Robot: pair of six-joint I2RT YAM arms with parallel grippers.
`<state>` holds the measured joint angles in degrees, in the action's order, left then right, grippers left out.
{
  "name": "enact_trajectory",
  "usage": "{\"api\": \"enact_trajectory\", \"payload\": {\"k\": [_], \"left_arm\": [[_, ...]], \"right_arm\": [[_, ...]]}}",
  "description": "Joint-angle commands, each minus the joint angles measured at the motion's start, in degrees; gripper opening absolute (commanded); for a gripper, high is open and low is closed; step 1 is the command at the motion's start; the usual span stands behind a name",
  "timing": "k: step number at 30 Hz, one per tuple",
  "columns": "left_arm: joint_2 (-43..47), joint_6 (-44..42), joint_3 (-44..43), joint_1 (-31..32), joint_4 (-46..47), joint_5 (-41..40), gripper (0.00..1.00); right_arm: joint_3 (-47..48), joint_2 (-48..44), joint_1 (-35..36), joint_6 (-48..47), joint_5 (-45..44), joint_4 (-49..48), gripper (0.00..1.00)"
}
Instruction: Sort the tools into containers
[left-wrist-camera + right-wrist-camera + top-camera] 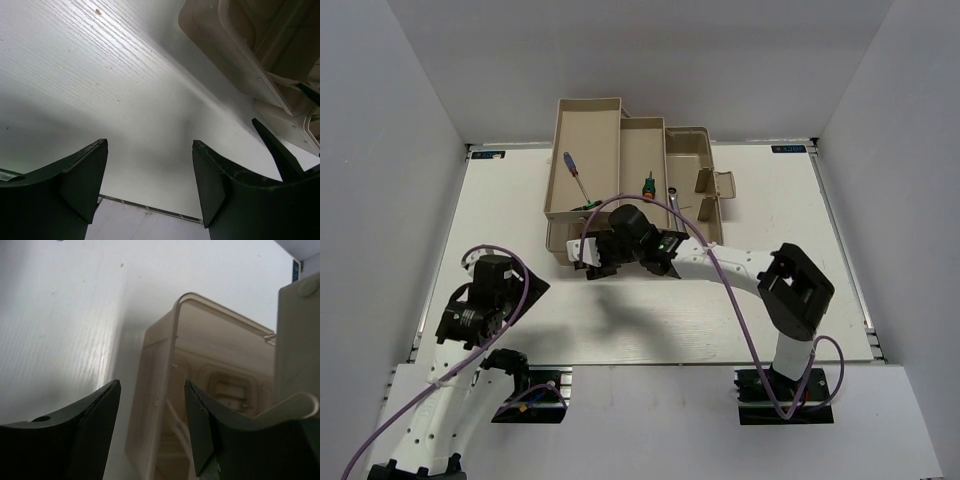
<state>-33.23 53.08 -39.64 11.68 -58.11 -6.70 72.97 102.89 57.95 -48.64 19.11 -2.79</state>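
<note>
Next, my right gripper closes on the translucent brown lid's near edge (574,264) (169,356), near the lid's rounded corner next to the tray that has the blue-handled screwdriver.
The tan toolbox (692,160) stands at the back middle with its beige trays (588,140) fanned out. A blue-handled screwdriver (571,168) lies in the left tray, with something green (588,206) at its tip end. A stubby green screwdriver (647,186) lies in the middle tray (642,145). A silver wrench (676,197) lies in the right part. My right gripper (588,258) (152,382) is open, its jaws either side of the near edge of the open tan toolbox's translucent brown lid (210,370), holding nothing. My left gripper (150,142) is open and empty over bare table.
The toolbox's pale handle (724,185) sticks out at its right. The toolbox corner (260,55) shows at the upper right of the left wrist view. White walls close in the table (670,320) on three sides. A purple cable (720,275) runs along my right arm.
</note>
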Motion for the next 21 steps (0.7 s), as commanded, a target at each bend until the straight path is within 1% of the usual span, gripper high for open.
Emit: {"api": "enact_trajectory", "payload": {"k": [1, 4, 8, 9, 10, 12, 14, 15, 17, 18, 19, 20, 21], "left_arm": [[0.63, 0.80, 1.14, -0.34, -0.60, -1.30, 0.79], [0.63, 1.32, 1.14, -0.34, -0.60, -1.30, 0.80], [0.63, 3.78, 1.14, -0.34, -0.60, -1.83, 0.81], [0.63, 4.39, 1.66, -0.34, -0.60, -1.83, 0.81], [0.63, 5.53, 1.67, -0.34, -0.60, -1.83, 0.82], [1.15, 6.59, 2.19, -0.34, 0.35, -1.13, 0.82], [1.15, 7.21, 2.89, -0.34, 2.28, 0.71, 0.82], [1.15, 8.17, 3.86, -0.34, 2.91, 1.51, 0.82], [0.54, 9.66, 6.31, -0.34, 4.75, 4.65, 0.81], [-0.07, 10.37, 7.37, -0.34, 7.37, 5.90, 0.80], [-0.08, 11.16, 8.69, -0.34, 9.05, 8.78, 0.77], [-0.77, 13.00, 11.66, -0.34, 11.06, 10.37, 0.77], [-0.78, 13.97, 13.17, -0.34, 15.70, 11.96, 0.76]], "right_arm": [[3.66, 2.57, 0.67, -1.72, -2.41, -4.24, 0.60], [5.94, 4.94, 0.93, -2.86, -4.52, -3.28, 0.60], [10.07, 11.44, 1.37, -6.46, -7.16, -1.61, 0.60], [11.04, 12.32, 1.55, -6.64, -7.77, 0.05, 0.60], [12.62, 15.03, 1.55, -7.25, -9.52, 0.50, 0.59], [14.30, 16.63, 1.55, -7.26, -10.76, 1.38, 0.54], [15.09, 17.17, 1.55, -7.34, -11.03, 2.08, 0.44], [15.18, 16.73, 1.46, -7.34, -10.94, 2.61, 0.27], [13.53, 15.24, 1.46, -6.91, -10.33, 2.61, 0.04], [12.91, 12.80, 1.11, -6.73, -10.24, 2.61, 0.00], [10.99, 11.82, 1.28, -5.95, -10.15, 2.52, 0.00], [10.44, 9.72, 1.37, -5.15, -10.24, 2.09, 0.00], [10.26, 7.70, 1.20, -4.36, -10.15, 1.56, 0.00]]}}
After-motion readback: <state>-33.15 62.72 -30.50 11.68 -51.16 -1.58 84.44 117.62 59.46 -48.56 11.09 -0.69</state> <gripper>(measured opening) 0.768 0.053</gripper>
